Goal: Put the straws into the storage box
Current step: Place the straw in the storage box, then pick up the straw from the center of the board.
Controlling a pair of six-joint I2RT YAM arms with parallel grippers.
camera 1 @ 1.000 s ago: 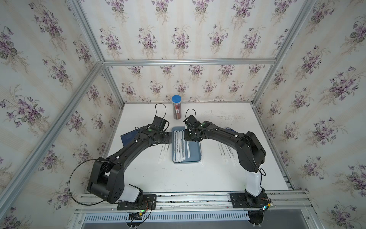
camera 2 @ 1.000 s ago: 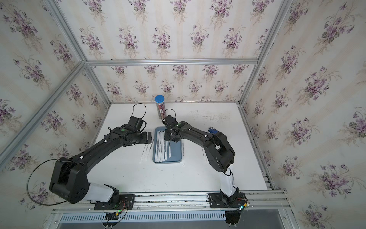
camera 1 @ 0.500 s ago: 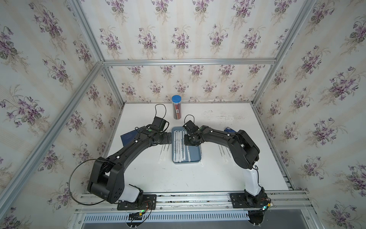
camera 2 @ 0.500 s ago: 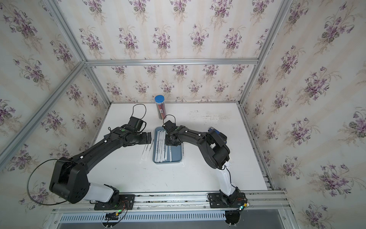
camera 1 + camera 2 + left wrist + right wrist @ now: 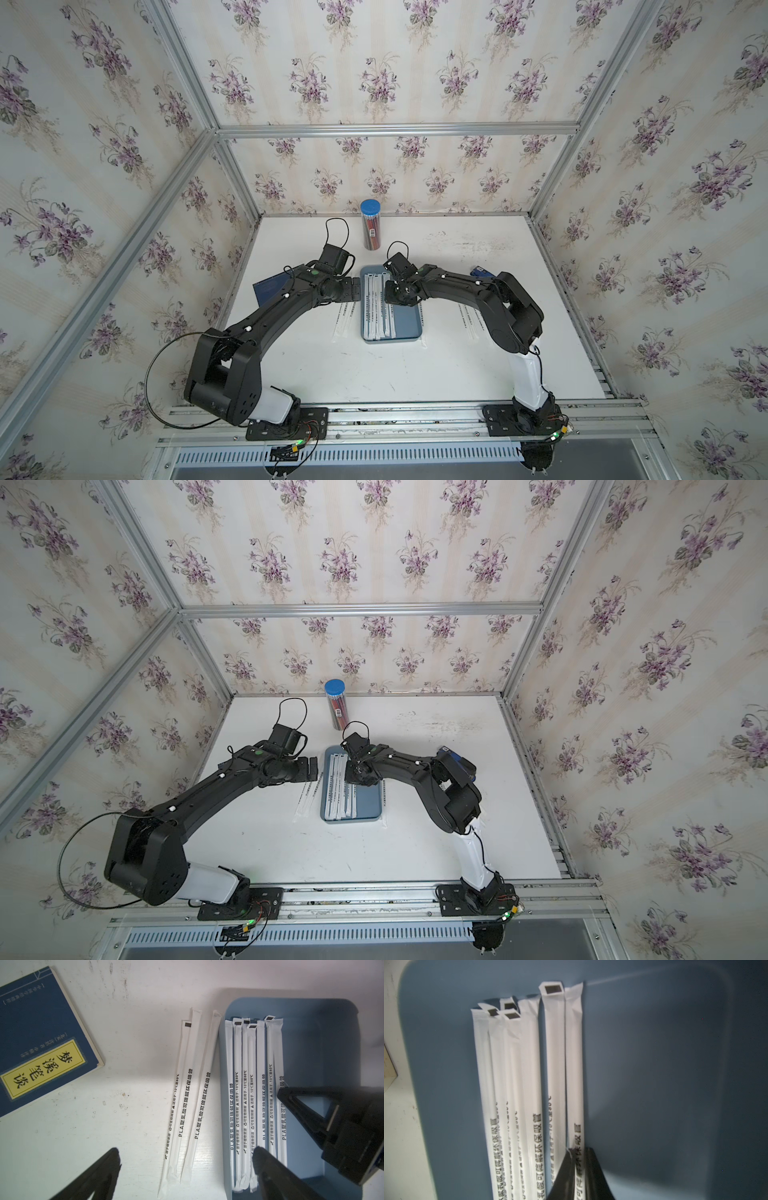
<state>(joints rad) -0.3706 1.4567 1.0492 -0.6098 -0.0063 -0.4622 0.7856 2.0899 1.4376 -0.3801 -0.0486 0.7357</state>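
Observation:
I should close my left gripper on the printed middle of the loose straw [image 5: 342, 305] [image 5: 174, 1098] nearest the dark blue book, because that straw still belongs in the box.
The blue-grey storage box [image 5: 409, 328] [image 5: 368, 804] lies mid-table with several white wrapped straws [image 5: 376, 309] [image 5: 245, 1088] side by side along its left half. My right gripper [image 5: 390, 297] [image 5: 579, 1150] is down inside the box, shut on the rightmost straw [image 5: 574, 1084], which lies against the box floor. Three straws [image 5: 191, 1095] [image 5: 343, 320] lie on the table just left of the box. My left gripper [image 5: 186, 1150] [image 5: 357, 289] hovers wide open, straddling those straws and the box's left rim. More straws [image 5: 469, 318] lie right of the box.
A dark blue book [image 5: 41, 1043] [image 5: 270, 289] lies left of the loose straws. A clear tube of red pencils with a blue cap [image 5: 371, 226] stands behind the box. A small blue object [image 5: 480, 272] sits behind the right arm.
My right gripper has come down and nearer into the box with its straw. The left arm has stayed put, open.

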